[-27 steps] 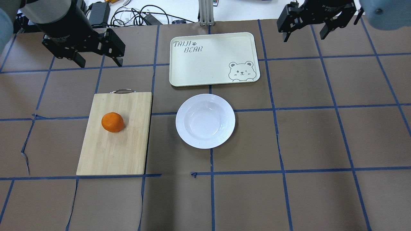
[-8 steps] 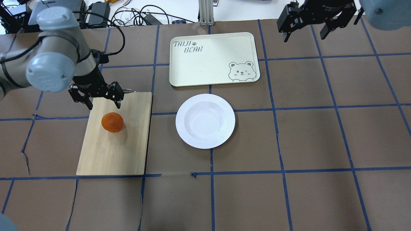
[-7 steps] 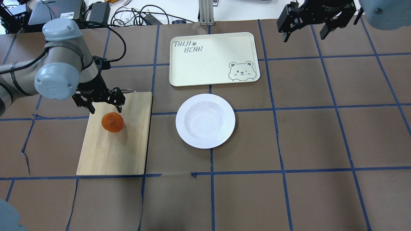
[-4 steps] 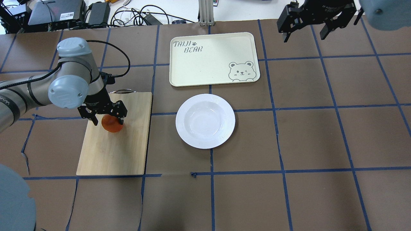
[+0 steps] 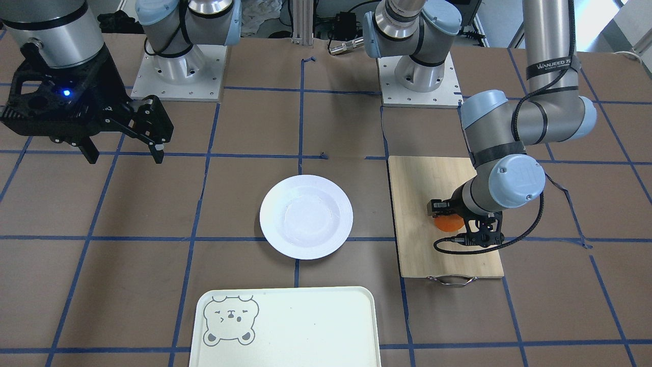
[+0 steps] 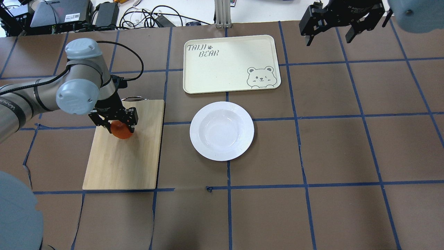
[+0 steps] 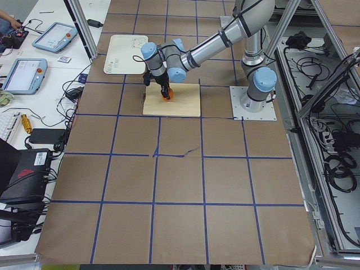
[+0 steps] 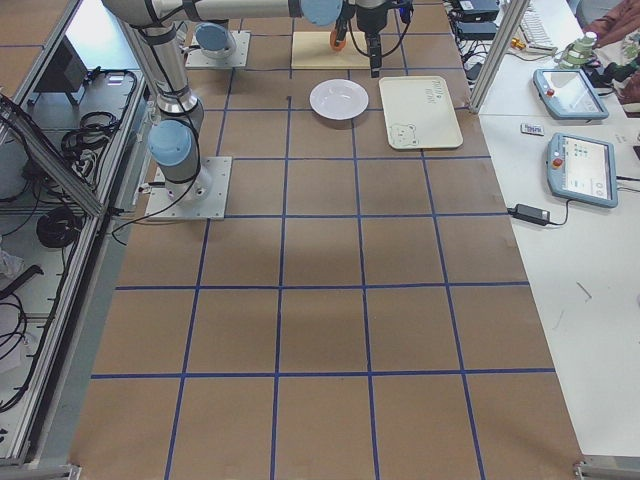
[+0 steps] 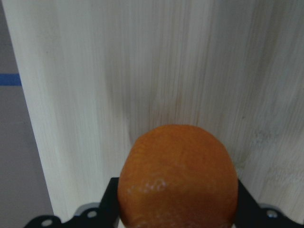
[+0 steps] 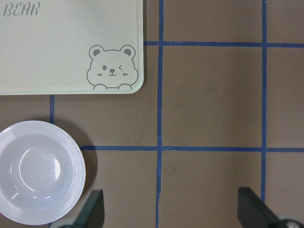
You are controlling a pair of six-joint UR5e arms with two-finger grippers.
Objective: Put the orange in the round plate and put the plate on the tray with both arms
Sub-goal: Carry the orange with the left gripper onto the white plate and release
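Next, I release the orange, now between my left gripper's fingers at the cutting board, in the shallow middle of the empty white round plate (image 5: 309,222).
The orange (image 6: 121,132) is on the bamboo cutting board (image 6: 121,163) at the left of the table. My left gripper (image 6: 118,127) has come straight down over it and is shut on the orange (image 9: 178,175), a black finger pressed to each side. I cannot tell whether the fruit still touches the board. The white round plate (image 6: 222,152) lies empty at the table's middle. Behind it is the cream tray (image 6: 229,66) with the bear face, also empty. My right gripper (image 6: 329,40) hangs open at the back right, high above the table and holding nothing.
The board's metal handle (image 6: 131,99) points toward the back edge. Cables and black boxes (image 6: 145,15) lie on the white bench beyond the table. Blue tape lines cross the brown mat. Brown mat stretches right of the plate and along the front.
My left arm swung from the back left down onto the orange and its fingers closed around it. The orange has shifted slightly toward the back. The right arm has not moved.
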